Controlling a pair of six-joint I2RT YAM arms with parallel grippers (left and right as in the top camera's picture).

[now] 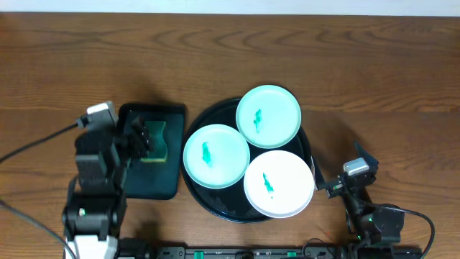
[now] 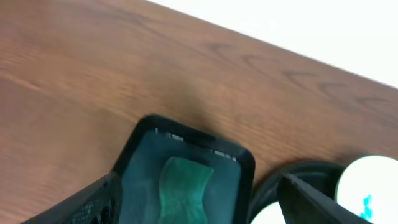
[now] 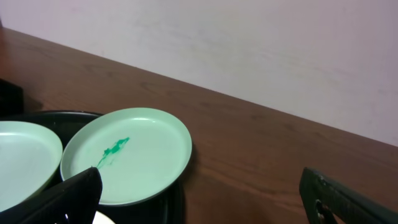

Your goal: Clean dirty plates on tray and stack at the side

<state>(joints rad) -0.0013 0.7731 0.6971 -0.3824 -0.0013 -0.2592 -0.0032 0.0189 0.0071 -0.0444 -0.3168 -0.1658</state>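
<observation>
The robot's right gripper needs to close on the rim of the mint plate (image 1: 248, 147) (image 3: 53, 176) nearest the sponge, at the side toward the back mint plate.
The round black tray (image 1: 210, 201) holds three plates, each with a green centre smear: a mint plate (image 1: 269, 116) at the back, a mint plate (image 1: 216, 155) at the left and a white plate (image 1: 279, 183) at the front right. My left gripper (image 1: 136, 137) is open over a green sponge (image 1: 155, 140); in the left wrist view the sponge (image 2: 183, 190) lies in its tray well below the open fingers. My right gripper (image 1: 332, 185) is open and empty just right of the tray. The right wrist view shows the gripper (image 3: 200, 180) beside the back mint plate (image 3: 130, 155).
The sponge lies in a smaller rectangular black tray (image 1: 147, 180) left of the round tray. Brown wood tabletop (image 1: 374, 86) spreads behind and to the right. Cables run off the left arm at the table's left edge (image 1: 36, 147).
</observation>
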